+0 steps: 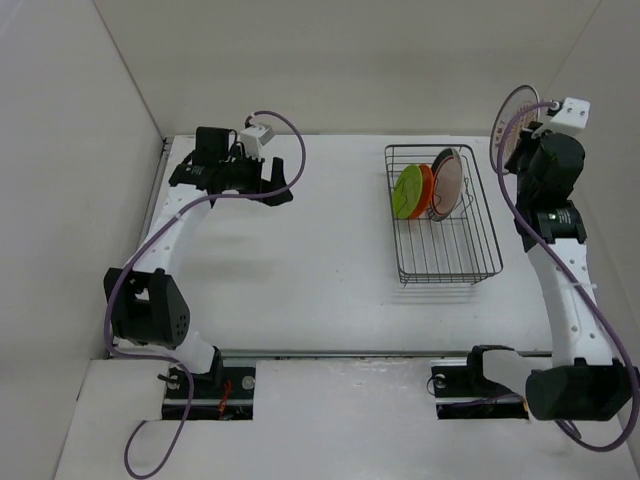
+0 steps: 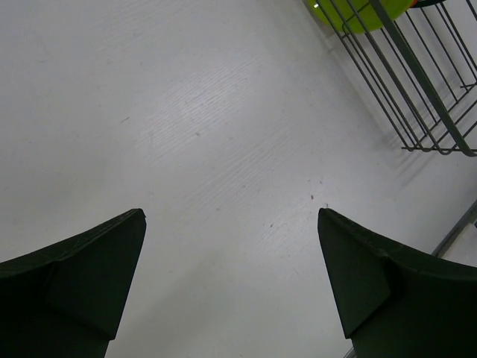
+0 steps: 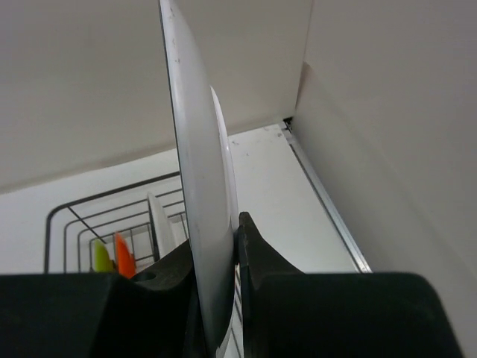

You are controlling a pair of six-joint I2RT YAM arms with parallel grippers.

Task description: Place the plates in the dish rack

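Next, my right gripper lets go of the white plate in the gap (image 1: 470,188) between the pale plate and the rack's side wires.
The black wire dish rack (image 1: 470,262) stands right of the table's centre. Four plates stand on edge in it: lime green (image 1: 406,191), orange (image 1: 426,180), a dark one and a pale one with a dark rim (image 1: 448,180). My right gripper (image 1: 522,137) is raised beyond the rack's far right corner. It is shut on the rim of a white plate (image 1: 510,118) with a patterned centre, held upright. The right wrist view shows that plate (image 3: 195,171) edge-on between the fingers (image 3: 257,250), with the rack (image 3: 67,216) below. My left gripper (image 1: 283,180) hangs open at the far left, with bare table between its fingers (image 2: 97,261).
White walls close in the table on the left, back and right. The right wall (image 3: 387,134) is close beside the held plate. The rack's near corner (image 2: 425,89) shows at the upper right of the left wrist view, with a bit of lime green plate (image 2: 358,15) behind its wires.
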